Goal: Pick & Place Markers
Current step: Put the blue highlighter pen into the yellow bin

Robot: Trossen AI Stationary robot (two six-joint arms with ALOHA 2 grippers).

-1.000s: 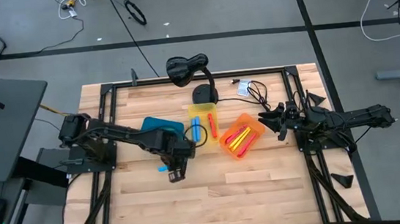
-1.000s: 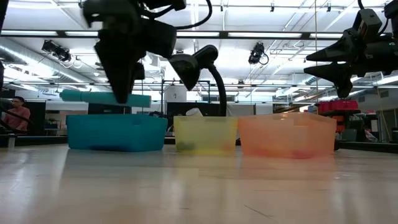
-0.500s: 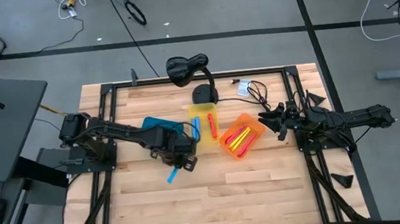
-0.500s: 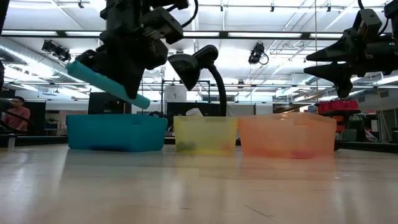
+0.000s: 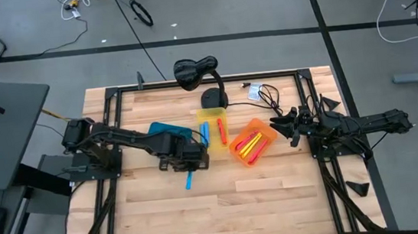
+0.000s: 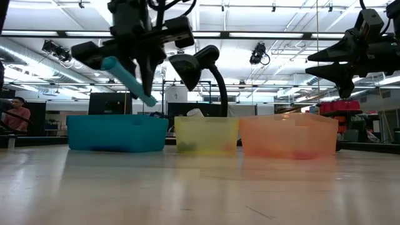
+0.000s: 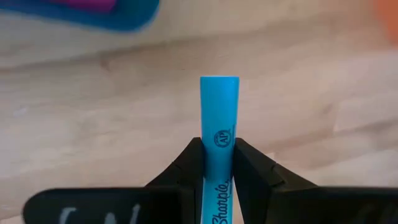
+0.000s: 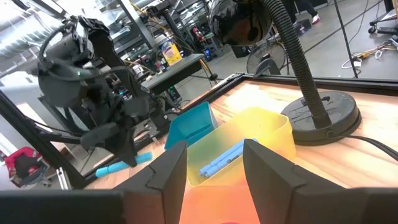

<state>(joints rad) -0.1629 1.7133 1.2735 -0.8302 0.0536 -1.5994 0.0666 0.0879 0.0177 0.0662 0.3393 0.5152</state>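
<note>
My left gripper is holding the light-blue marker, tilted above the bare table now. Next, I release it from that gripper in the yellow bin (image 5: 217,133), between the blue markers and the red marker.
My left gripper (image 5: 186,165) hangs over the table just near-side of the blue bin (image 5: 166,129), shut on a light-blue marker (image 5: 188,181). In the low view that marker (image 6: 129,82) shows tilted above the blue bin (image 6: 117,133). The yellow bin (image 5: 211,127) holds blue markers (image 8: 222,158) and a red one. The orange bin (image 5: 251,142) holds yellow and red-pink markers. My right gripper (image 5: 282,129) waits open, raised beside the orange bin's right side. My left gripper pinches the light-blue marker's printed barrel (image 7: 217,144) between its two fingers (image 7: 254,167). One capped end (image 7: 219,93) juts out past the fingertips toward the table's near edge. The marker is lifted clear of the table and tilted (image 6: 129,82).
A black desk lamp (image 5: 199,73) stands behind the yellow bin, with cables (image 5: 264,93) at the far right. The three bins sit in a row across the table's middle. Bare wood (image 5: 225,207) fills the near half. A person (image 6: 15,115) sits far off at the left.
My left gripper has turned about its wrist and shifted slightly toward the table's right. The held marker has swung from lying level across the low view to a tilt, with its free end now toward the near edge. The right arm kept still.
</note>
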